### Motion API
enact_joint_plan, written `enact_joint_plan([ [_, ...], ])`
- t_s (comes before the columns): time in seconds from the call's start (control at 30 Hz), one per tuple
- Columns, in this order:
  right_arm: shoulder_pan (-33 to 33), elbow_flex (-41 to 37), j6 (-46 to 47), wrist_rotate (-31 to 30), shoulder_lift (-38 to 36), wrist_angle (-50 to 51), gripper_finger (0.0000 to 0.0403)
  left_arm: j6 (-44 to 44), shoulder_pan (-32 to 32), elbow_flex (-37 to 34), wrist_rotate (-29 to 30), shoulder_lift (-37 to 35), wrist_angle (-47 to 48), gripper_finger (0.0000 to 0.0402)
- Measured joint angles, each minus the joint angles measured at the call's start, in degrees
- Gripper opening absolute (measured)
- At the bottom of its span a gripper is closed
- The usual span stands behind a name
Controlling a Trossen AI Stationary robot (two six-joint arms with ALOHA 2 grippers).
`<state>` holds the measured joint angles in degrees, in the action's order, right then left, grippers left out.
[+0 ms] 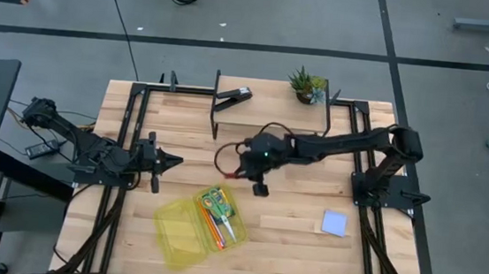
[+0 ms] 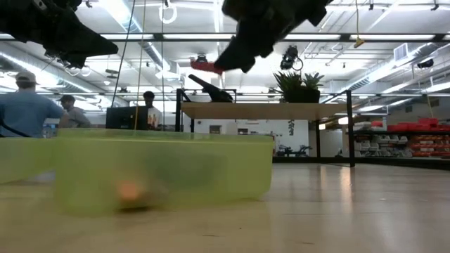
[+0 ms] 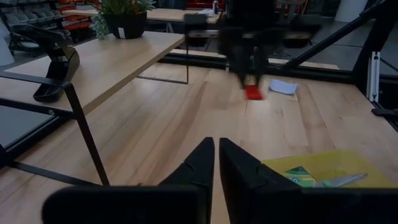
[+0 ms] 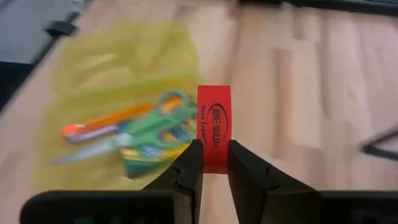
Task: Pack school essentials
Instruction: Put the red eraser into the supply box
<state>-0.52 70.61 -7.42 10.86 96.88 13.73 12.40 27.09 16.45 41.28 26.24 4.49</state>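
Next, my right gripper releases the red eraser in the box (image 1: pixel 229 239) (image 4: pixel 86 148), between the orange pencil and the tip of the scissors' blade.
My right gripper (image 4: pixel 215 163) hangs above the table just beyond the far right corner of the open yellow-green box (image 1: pixel 194 225), shut on the tiny red eraser (image 4: pixel 214 124). The eraser also shows in the low view (image 2: pixel 206 67) and the left wrist view (image 3: pixel 253 93). Inside the box lie the green-handled scissors (image 4: pixel 155 134) and the orange pencil (image 4: pixel 99 124). The pale blue notepad (image 1: pixel 335 222) lies flat on the table to the right. I cannot make out the purple pen. My left gripper (image 3: pixel 216 149) is slightly open and waits at the table's left (image 1: pixel 171 159). My right gripper pinches the red eraser's one end (image 4: pixel 215 160) between its two fingertips (image 4: pixel 194 163), coming slanting down from above and from the table's right. The rest of the eraser sticks out past the fingertips. It is lifted clear of the table, above the wood beside the box.
A raised wooden shelf (image 1: pixel 269 112) runs along the far side, carrying the black stapler (image 1: pixel 233 97) and the small potted plant (image 1: pixel 307 86). Black frame rails (image 1: pixel 134 136) flank both sides of the table. People stand in the room behind (image 2: pixel 28 105).
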Motion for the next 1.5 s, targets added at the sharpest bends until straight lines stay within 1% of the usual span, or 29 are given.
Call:
enact_joint_plan([
  [0.07,2.0,0.0,0.8,0.3,0.4,-1.5,0.0072,-0.1,0.0,0.0,0.0,0.0,0.0,0.0036],
  [0.23,7.4,0.0,2.0,0.4,4.5,-8.0,0.0072,-0.1,0.0,0.0,0.0,0.0,-0.1,0.0031],
  [0.47,13.1,0.1,5.5,0.4,12.2,-18.7,0.0072,0.0,0.0,0.0,0.0,0.0,0.0,0.0023],
  [0.57,14.8,0.1,5.7,0.4,15.0,-21.5,0.0072,0.0,0.0,0.0,0.0,0.0,-0.1,0.0024],
  [0.7,16.2,0.1,6.0,0.4,17.6,-22.8,0.0072,-0.1,0.0,0.0,0.0,0.0,0.0,0.003],
  [0.83,16.6,0.1,6.3,0.4,18.6,-23.2,0.0072,-0.1,0.0,0.0,0.0,0.0,-0.1,0.0035],
  [1.27,16.4,0.1,7.3,0.4,18.6,-21.0,0.0073,-0.1,0.0,0.0,0.0,0.0,-0.1,0.0028],
  [1.5,16.4,0.1,7.7,0.4,18.5,-18.2,0.0089,0.0,0.0,0.0,0.0,0.0,-0.1,0.0038],
])
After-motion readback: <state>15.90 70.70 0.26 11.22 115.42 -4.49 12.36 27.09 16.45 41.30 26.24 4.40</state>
